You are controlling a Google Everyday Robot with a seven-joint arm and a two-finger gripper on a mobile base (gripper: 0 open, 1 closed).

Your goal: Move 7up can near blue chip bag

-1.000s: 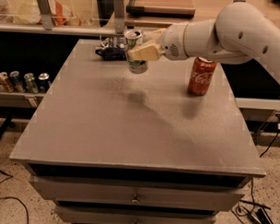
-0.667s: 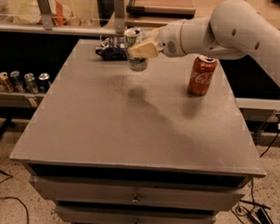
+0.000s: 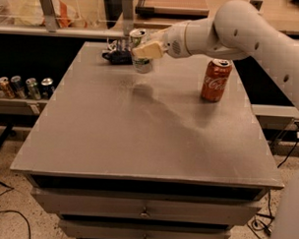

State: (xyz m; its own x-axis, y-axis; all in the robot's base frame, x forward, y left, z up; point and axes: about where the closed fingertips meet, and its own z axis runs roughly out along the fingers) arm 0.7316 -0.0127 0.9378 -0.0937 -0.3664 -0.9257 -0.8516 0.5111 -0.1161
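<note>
My gripper is going to release the 7up can on the grey table (image 3: pixel 141 68) beside the blue chip bag, toward the Coca-Cola can.
The 7up can (image 3: pixel 140 64), silver-white with green print and a silver top, is held upright in my gripper (image 3: pixel 144 50) a little above the grey table (image 3: pixel 139 126), near its far left part. The gripper's cream fingers (image 3: pixel 148 49) are shut on the can's upper body. The blue chip bag (image 3: pixel 117 56), dark and crinkled, lies flat near the table's far edge, just left of the can and close behind it. My white arm comes in from the upper right.
An orange-red Coca-Cola can (image 3: pixel 216 80) stands upright on the right part of the table. Several cans (image 3: pixel 22 86) stand on a low shelf to the left. A counter with glass panels runs behind the table. Drawers are below the table's front edge.
The gripper with the 7up can has shifted slightly toward the far edge and the chip bag. The Coca-Cola can and the bag have not moved.
</note>
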